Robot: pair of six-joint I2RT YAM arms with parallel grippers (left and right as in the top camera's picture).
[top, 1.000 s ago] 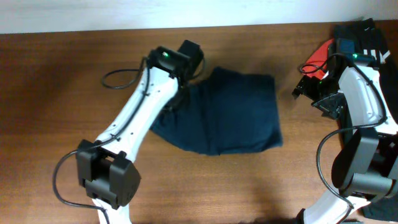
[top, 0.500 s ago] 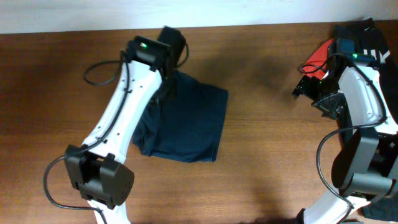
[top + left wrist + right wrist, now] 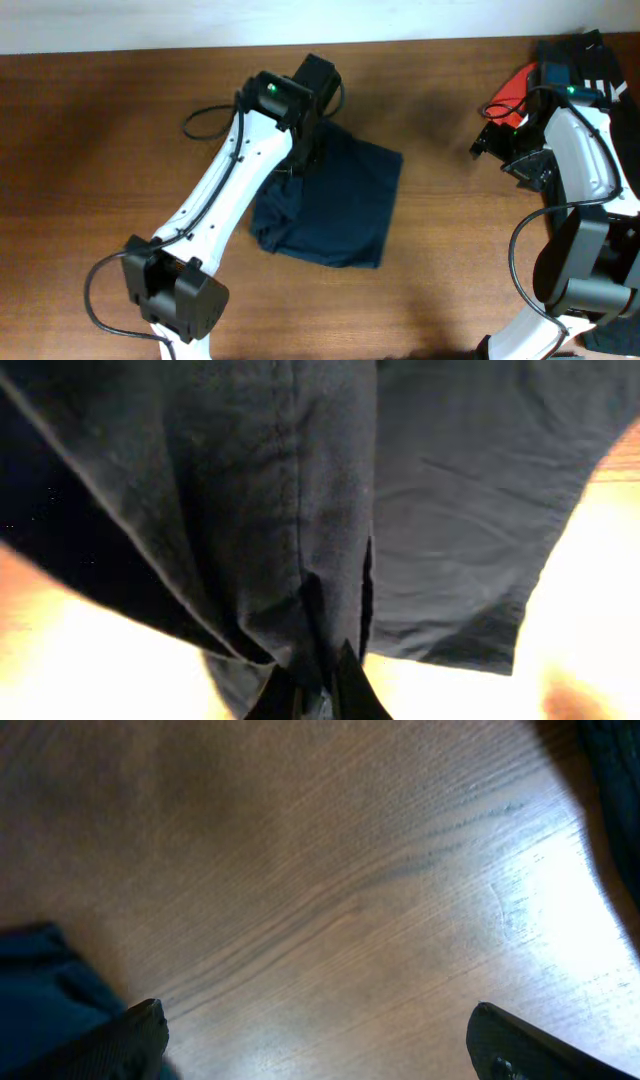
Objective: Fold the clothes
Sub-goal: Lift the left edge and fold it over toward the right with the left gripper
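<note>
I need to let go of the pinched fold with my left gripper on the navy shorts' flat part (image 3: pixel 367 226) near the edge facing my right gripper.
The dark navy shorts (image 3: pixel 335 205) lie folded on the wooden table (image 3: pixel 100 150), left of centre. My left gripper (image 3: pixel 305 140) is at their far left corner. In the left wrist view it (image 3: pixel 315 685) is shut on a pinched fold of the navy cloth (image 3: pixel 450 510), which fills much of the frame, with bare table at both sides. My right gripper (image 3: pixel 490 135) hovers open and empty over bare wood at the right. In the right wrist view it (image 3: pixel 320 1040) is wide open, and a bit of navy cloth (image 3: pixel 40 990) shows at the lower left.
A pile of clothes sits at the back right corner: a red-orange piece (image 3: pixel 512 88) and a black white-striped one (image 3: pixel 600 60), partly hidden by the right arm. The dark edge of this pile (image 3: pixel 610 780) shows at the right of the right wrist view.
My left gripper carried the shorts' edge left, folding them narrower, then shifted right again with the cloth in its grip. The right arm has not moved.
</note>
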